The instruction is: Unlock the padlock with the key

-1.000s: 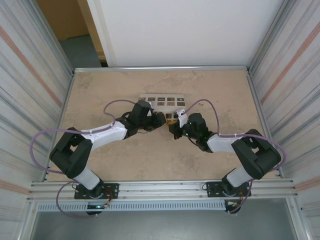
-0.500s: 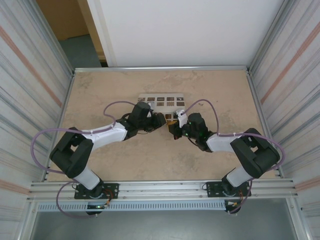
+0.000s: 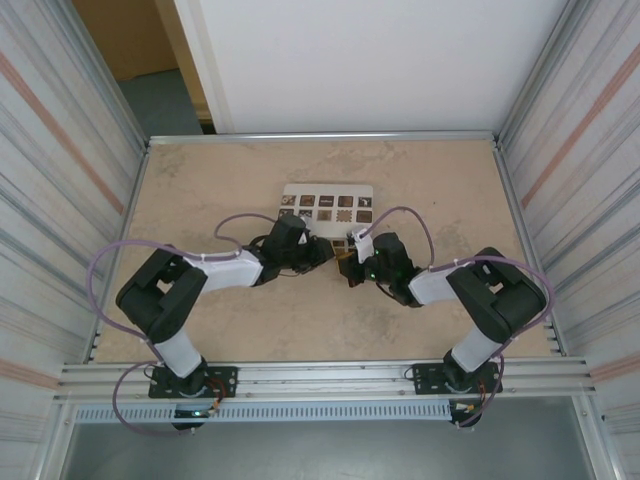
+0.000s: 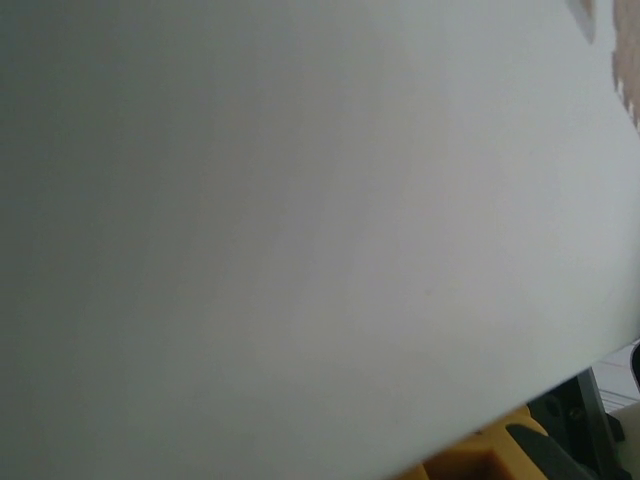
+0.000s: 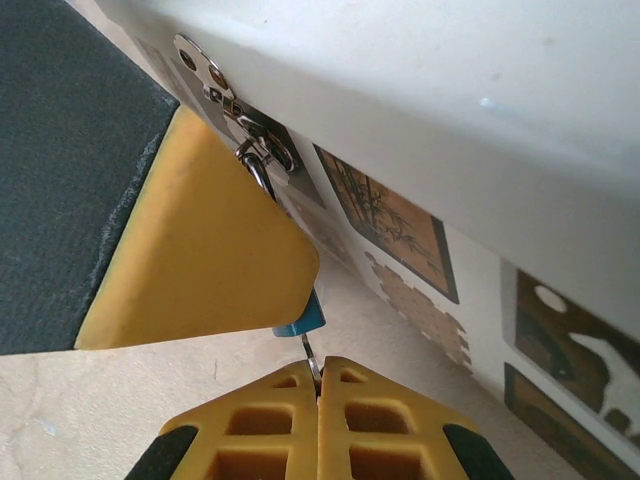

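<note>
Left gripper covers the padlock, close against the white box; I need to back it off, then pinch the padlock's blue body [image 5: 303,316] from the front.
A small blue padlock [image 5: 306,320] hangs by its silver shackle [image 5: 258,172] from a metal hasp [image 5: 213,78] on the white picture box [image 5: 430,90]. Most of the lock is hidden behind a broad yellow finger [image 5: 200,250] of my left gripper [image 3: 324,248], which looks closed around it. Just below, my right gripper [image 5: 318,366] is shut on the key [image 5: 313,352], whose thin blade points up into the bottom of the padlock. In the top view both grippers meet in front of the box [image 3: 328,198], the right gripper [image 3: 350,264] close to the left. The left wrist view has the box's white side [image 4: 300,200] and a yellow fingertip [image 4: 480,460].
The box carries rows of small dark pictures [image 3: 322,206] on its top face. It stands mid-table on the beige tabletop [image 3: 200,180]. Striped walls [image 3: 60,200] close in both sides, and a metal rail [image 3: 320,375] runs along the near edge.
The box now shows more of its pictured face, tipped or shifted toward the arms. Both arms have folded inward, and the grippers sit slightly closer to the near edge.
</note>
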